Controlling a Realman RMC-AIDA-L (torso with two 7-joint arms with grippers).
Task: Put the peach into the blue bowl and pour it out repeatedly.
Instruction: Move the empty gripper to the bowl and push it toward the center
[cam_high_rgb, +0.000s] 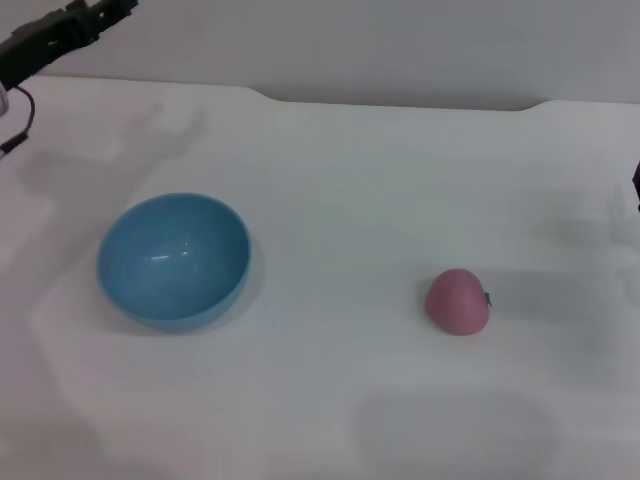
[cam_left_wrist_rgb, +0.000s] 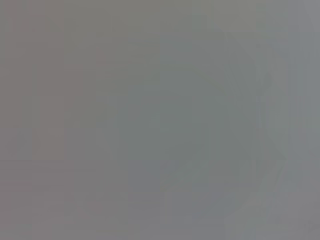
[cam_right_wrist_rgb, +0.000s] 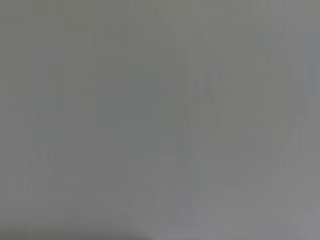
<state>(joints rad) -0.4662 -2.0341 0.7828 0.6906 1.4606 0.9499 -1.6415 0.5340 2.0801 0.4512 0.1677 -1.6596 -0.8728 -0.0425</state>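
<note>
The robot's left gripper needs to next close on the rim of the blue bowl (cam_high_rgb: 117, 220), on the side that faces away from the peach.
The blue bowl (cam_high_rgb: 172, 260) stands upright and empty on the left part of the white table. Well apart from it, to the right, the pink peach (cam_high_rgb: 458, 300) lies on the table with its dark stem nub pointing right. My left gripper (cam_high_rgb: 105, 12) is held high at the far left corner, far from the bowl. Of my right arm (cam_high_rgb: 636, 188) only a dark sliver shows at the right edge, away from the peach. Both wrist views show nothing but plain grey.
The white table (cam_high_rgb: 340, 200) ends at a back edge below a grey wall. Soft shadows of the arms lie near the far left and the right side.
</note>
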